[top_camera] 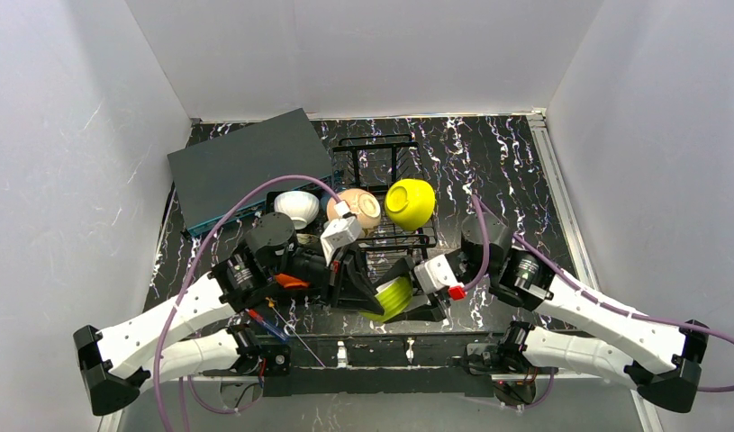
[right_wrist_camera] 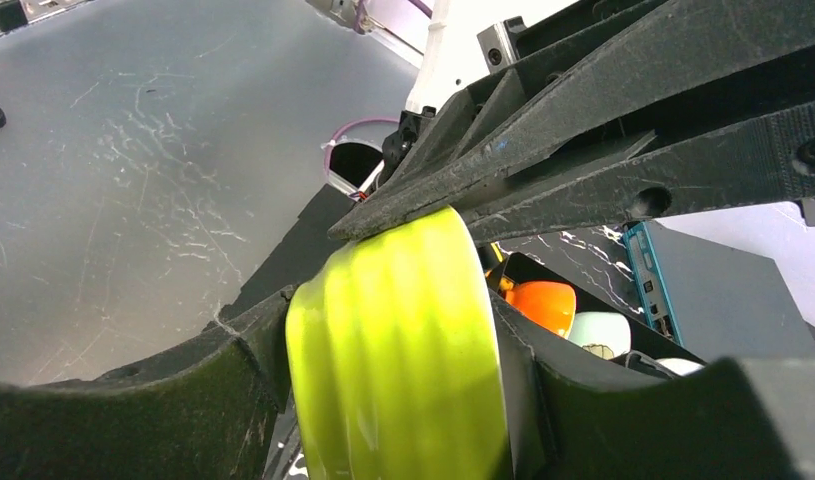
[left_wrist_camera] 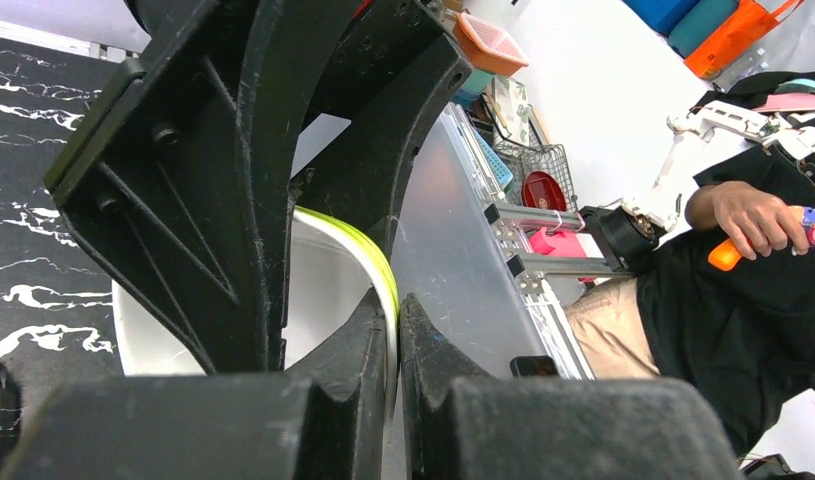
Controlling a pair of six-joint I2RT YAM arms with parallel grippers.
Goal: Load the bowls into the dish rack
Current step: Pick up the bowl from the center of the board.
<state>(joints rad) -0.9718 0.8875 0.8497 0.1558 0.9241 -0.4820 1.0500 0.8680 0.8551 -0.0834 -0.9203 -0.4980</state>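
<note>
The robot's left gripper is clamping the lime-yellow bowl's rim, so the right gripper should take hold again of the bowl's ribbed side [right_wrist_camera: 398, 350] before the left gripper opens and backs off.
A lime-yellow bowl [top_camera: 394, 298] with a white inside hangs on edge between both arms, in front of the black wire dish rack [top_camera: 378, 148]. My left gripper [left_wrist_camera: 398, 305] is shut on the lime-yellow bowl's rim [left_wrist_camera: 368, 250], one finger inside and one outside. My right gripper [right_wrist_camera: 393, 310] is shut on the same bowl's ribbed outer wall [right_wrist_camera: 403, 350], a finger pressed on each side. A bright yellow bowl [top_camera: 410, 203] and a pinkish beige bowl [top_camera: 357, 207] stand in the rack. A white bowl [top_camera: 296, 208] lies left of it.
A dark grey flat box [top_camera: 250, 162] lies at the back left beside the rack. An orange bowl [right_wrist_camera: 540, 303] and a pale bowl [right_wrist_camera: 600, 332] show behind the right gripper. White walls close in the table on three sides.
</note>
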